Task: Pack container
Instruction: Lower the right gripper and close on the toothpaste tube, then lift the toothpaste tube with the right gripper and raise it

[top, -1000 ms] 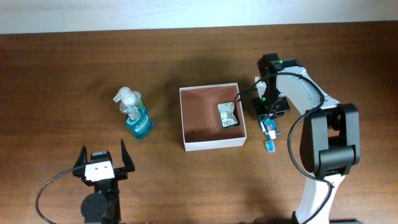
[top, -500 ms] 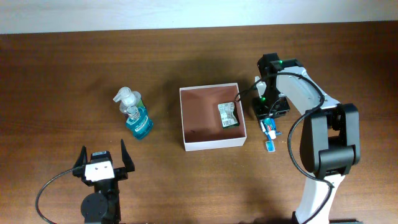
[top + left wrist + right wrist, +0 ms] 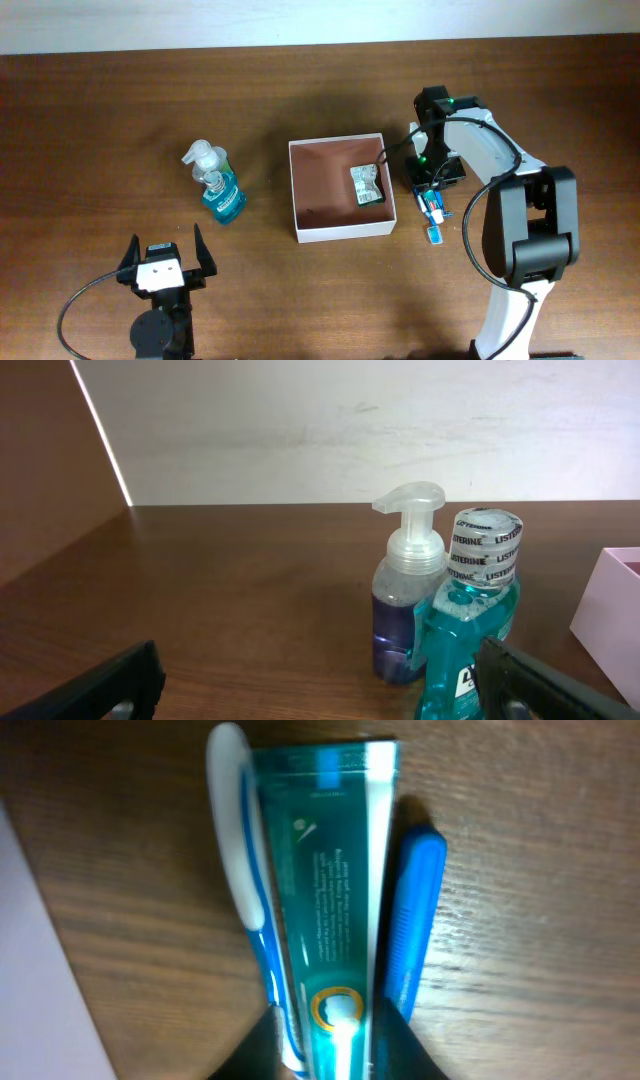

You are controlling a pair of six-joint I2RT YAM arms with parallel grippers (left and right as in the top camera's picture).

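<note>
The toothbrush and the blue piece lie close against the toothpaste tube, so the robot's right gripper will open, take the tube alone [image 3: 328, 910] and pull it clear first.
The container [image 3: 340, 232], a shallow white-walled box with a reddish-brown inside, stands mid-table and holds a small green-and-white packet [image 3: 367, 186]. Its wall shows at the left edge of the right wrist view [image 3: 30, 980]. My right gripper [image 3: 430, 186] is low just right of the box. In its wrist view the jaws [image 3: 335, 1050] are opening around a teal toothpaste tube [image 3: 325, 870], which lies between a white-and-blue toothbrush [image 3: 240, 850] and a blue piece [image 3: 412, 910]. My left gripper [image 3: 165, 258] is open and empty at the front left.
A teal mouthwash bottle [image 3: 224, 198] and a clear pump bottle [image 3: 203, 160] stand left of the box; both show in the left wrist view, mouthwash [image 3: 470, 630] and pump bottle [image 3: 408, 600]. A small blue-white item [image 3: 434, 235] lies by the box's front right corner.
</note>
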